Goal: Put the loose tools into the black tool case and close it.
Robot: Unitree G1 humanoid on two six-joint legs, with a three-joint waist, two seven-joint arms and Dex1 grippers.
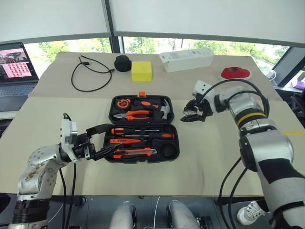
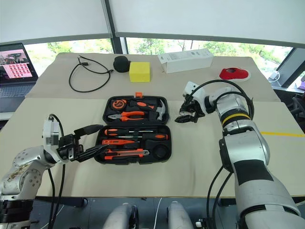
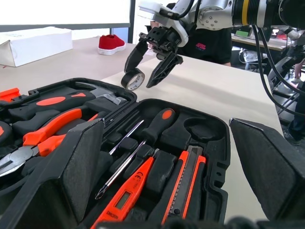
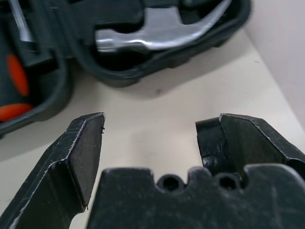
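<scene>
The tape roll sits tilted at one fingertip of the robot's open right gripper, so that gripper should grip the roll's side and lay it flat in the round slot (image 1: 168, 151).
The black tool case (image 1: 110, 114) lies open in the middle of the table. Its near half holds two black-and-orange screwdrivers (image 1: 143, 131), the thin orange tester (image 3: 126, 195) and the utility knife (image 1: 136, 152), all resting in moulded slots. My left gripper (image 1: 102, 140) is open at the case's near left edge, one finger above the rim and one by the knife's end. My right gripper (image 1: 190, 117) is open and empty, pointing down just right of the far half, beside the hammer (image 1: 164, 110). A small black tape roll (image 3: 133, 78) stands at one of its fingertips; contact is unclear.
The far half of the case holds orange-handled pliers (image 1: 136, 114) and a tape measure (image 1: 124, 102). Across the far side of the table lie a black cable (image 1: 90, 76), a round black speaker (image 1: 122, 63), a yellow block (image 1: 141, 70), a white box (image 1: 187, 59) and a red object (image 1: 235, 73). A laptop (image 1: 16, 64) stands far left.
</scene>
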